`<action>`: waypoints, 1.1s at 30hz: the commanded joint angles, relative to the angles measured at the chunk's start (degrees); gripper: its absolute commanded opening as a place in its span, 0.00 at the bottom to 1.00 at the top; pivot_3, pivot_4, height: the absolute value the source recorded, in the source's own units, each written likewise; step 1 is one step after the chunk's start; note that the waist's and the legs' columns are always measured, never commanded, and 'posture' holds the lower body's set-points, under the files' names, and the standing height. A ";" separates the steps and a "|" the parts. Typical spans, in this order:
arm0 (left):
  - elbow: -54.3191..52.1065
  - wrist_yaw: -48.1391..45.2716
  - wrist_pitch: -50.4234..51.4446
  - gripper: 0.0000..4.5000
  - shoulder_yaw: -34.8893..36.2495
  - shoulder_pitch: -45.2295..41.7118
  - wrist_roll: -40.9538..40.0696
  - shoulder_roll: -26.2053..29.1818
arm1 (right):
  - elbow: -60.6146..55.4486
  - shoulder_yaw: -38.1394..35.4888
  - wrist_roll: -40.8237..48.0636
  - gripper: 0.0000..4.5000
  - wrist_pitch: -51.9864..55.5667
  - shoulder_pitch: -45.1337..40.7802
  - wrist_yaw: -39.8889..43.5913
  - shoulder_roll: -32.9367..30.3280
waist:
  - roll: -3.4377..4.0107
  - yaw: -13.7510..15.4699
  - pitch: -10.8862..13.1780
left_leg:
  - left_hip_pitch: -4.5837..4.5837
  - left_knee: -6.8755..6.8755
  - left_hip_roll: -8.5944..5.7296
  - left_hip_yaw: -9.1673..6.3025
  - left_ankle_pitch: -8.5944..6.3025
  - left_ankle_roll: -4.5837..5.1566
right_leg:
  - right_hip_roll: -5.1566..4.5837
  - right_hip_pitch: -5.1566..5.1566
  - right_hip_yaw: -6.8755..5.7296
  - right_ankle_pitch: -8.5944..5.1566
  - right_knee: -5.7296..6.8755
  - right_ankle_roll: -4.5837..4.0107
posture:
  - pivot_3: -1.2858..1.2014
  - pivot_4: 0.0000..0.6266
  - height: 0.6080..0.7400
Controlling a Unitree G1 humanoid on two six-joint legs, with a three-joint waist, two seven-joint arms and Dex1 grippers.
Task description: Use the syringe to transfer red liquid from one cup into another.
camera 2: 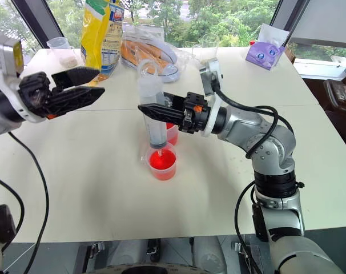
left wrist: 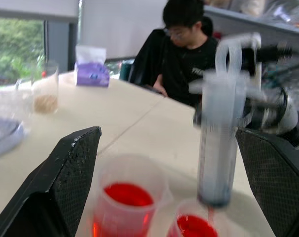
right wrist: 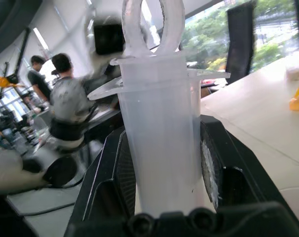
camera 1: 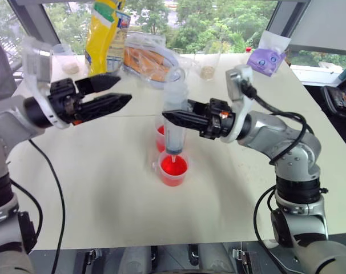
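Note:
Next, I release the syringe on the bare table [camera 1: 230, 142] beside the red liquid cups, on my right gripper's side.
The syringe [camera 1: 174, 114] stands upright over the middle of the table, and my right gripper [camera 1: 168, 119] is shut on its barrel from the right. Its plunger sits pushed down in the barrel [right wrist: 162, 143]. Its small tip hangs just above the shorter cup [camera 1: 173, 169], which holds red liquid [camera 2: 162, 161]. Right behind that stands the taller cup [camera 1: 160, 137], with red liquid [left wrist: 128, 194] in it too. My left gripper [camera 1: 124, 89] is open and empty, level with the syringe and well to its left. In the left wrist view its fingers [left wrist: 75, 177] frame both cups and the syringe [left wrist: 218, 148].
At the back of the table [camera 1: 93, 194] stand a yellow bag [camera 1: 101, 34], a clear pack with orange contents [camera 1: 147, 57], a purple tissue pack [camera 1: 266, 59] and two clear cups with beige grains [camera 1: 207, 64] [camera 1: 67, 60]. A seated person [left wrist: 186, 49] is beyond the right edge.

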 commanded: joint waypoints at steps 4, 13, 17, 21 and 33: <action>-7.63 0.72 -2.78 0.99 1.29 6.12 -0.42 -0.53 | 18.16 -9.31 2.06 0.31 11.70 -14.46 -12.01 -5.84 | -0.01 0.09 -0.01 | -0.01 -0.02 -0.01 0.00 0.00 0.00 | -0.07 -0.01 0.00 -0.11 -0.03 -0.22 | 0.52 0.24 1.00; -13.41 2.72 -4.58 0.99 0.66 13.23 -0.21 -1.16 | 39.23 1.74 -14.97 0.31 24.00 -16.84 -13.16 -15.33 | 0.01 -0.12 0.00 | -0.10 -0.12 -0.01 0.06 -0.04 0.06 | -0.18 -0.09 0.08 -0.14 -0.14 -0.27 | 0.52 0.24 1.00; -14.81 4.24 -4.70 0.99 0.40 14.23 -1.01 -1.48 | 42.93 4.92 -20.05 0.31 26.53 -16.04 -12.89 -15.12 | 0.02 -0.24 0.01 | -0.11 -0.12 -0.01 0.12 -0.04 0.07 | -0.05 -0.14 0.07 -0.11 -0.09 -0.22 | 0.52 0.24 1.00; -16.28 4.95 -4.74 0.99 0.28 15.69 -1.27 -1.37 | 45.28 5.80 -23.75 0.31 27.36 -14.49 -13.18 -13.70 | 0.01 -0.13 0.01 | -0.11 -0.11 -0.02 0.11 -0.04 0.07 | -0.02 -0.13 0.06 -0.02 -0.09 -0.06 | 0.52 0.24 1.00; -17.47 5.24 -4.71 1.00 -0.63 16.59 -1.70 -0.46 | 41.00 6.00 -28.07 0.99 26.51 -11.76 -9.39 -12.52 | -0.02 -0.08 -0.02 | -0.03 -0.07 -0.02 0.08 -0.04 0.07 | 0.03 -0.02 0.05 -0.02 -0.11 -0.04 | 0.52 0.24 1.00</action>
